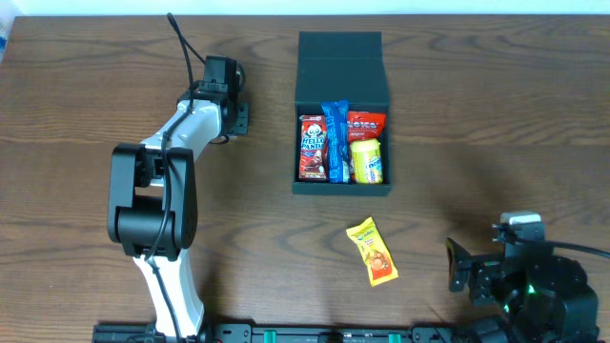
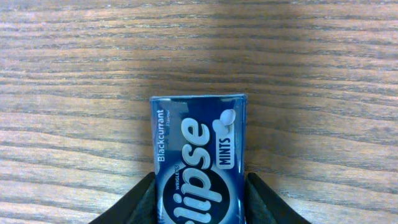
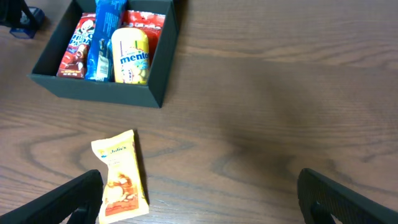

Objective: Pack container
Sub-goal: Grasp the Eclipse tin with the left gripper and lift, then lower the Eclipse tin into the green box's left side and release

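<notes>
I need to set the blue Eclipse mints tin down with my left gripper on the near end of the red Hello Panda packet [image 1: 309, 169].
A blue Eclipse mints tin [image 2: 198, 149] lies flat on the wooden table. My left gripper [image 2: 199, 190] is shut on it, one black finger pressed against each long side. From overhead the left gripper [image 1: 227, 112] sits left of the container [image 1: 341, 188] and hides the tin. The dark square container stands with its flap lid [image 1: 339, 57] folded back. Inside are a red snack packet [image 1: 312, 148], a blue packet [image 1: 335, 141], another red packet [image 1: 366, 124] and a yellow Mentos pack [image 1: 367, 160]. My right gripper [image 3: 199, 205] is open wide and holds nothing.
A yellow Julie's packet [image 1: 372, 251] lies on the table in front of the container, just inside the right gripper's left finger [image 3: 68, 199] in the right wrist view. The right arm's base [image 1: 534, 286] fills the table's near right corner.
</notes>
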Robot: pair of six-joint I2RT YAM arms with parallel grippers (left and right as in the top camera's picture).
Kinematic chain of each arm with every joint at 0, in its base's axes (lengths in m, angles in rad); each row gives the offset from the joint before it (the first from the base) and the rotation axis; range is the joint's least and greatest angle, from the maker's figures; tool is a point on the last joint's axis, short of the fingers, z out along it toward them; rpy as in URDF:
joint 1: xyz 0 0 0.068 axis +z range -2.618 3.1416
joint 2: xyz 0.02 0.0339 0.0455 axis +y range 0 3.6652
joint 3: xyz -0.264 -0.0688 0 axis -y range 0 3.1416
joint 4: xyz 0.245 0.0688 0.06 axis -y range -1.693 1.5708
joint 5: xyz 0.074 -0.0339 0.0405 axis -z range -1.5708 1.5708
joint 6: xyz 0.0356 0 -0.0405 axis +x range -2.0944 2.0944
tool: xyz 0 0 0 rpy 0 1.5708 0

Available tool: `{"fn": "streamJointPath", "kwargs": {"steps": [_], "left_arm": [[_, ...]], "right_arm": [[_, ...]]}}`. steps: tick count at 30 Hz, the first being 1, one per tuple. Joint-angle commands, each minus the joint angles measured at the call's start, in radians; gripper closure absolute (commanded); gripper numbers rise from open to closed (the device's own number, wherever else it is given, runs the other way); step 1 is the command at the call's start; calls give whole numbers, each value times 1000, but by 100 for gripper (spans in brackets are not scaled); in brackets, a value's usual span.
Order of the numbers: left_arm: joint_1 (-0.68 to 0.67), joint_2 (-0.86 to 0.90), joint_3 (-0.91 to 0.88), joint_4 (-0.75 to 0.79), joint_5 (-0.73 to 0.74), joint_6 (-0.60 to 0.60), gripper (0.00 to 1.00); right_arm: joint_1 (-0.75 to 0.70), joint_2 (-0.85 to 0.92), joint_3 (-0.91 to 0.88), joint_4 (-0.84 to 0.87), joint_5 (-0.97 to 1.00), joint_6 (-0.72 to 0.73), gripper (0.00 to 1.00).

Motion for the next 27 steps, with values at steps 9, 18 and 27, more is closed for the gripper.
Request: {"fn": "streamJointPath", "kwargs": {"steps": [9, 18, 27], "left_arm": [[-18, -16, 18, -40, -3, -107, 71], [-48, -213, 18, -160, -3, -121, 80], [-189, -487, 18, -349, -11, -220, 77]], "right_arm": [[-8, -2, -1, -1, 0, 10, 1], [-8, -2, -1, -1, 0, 10, 1], [-8, -2, -1, -1, 0, 10, 1]]}}
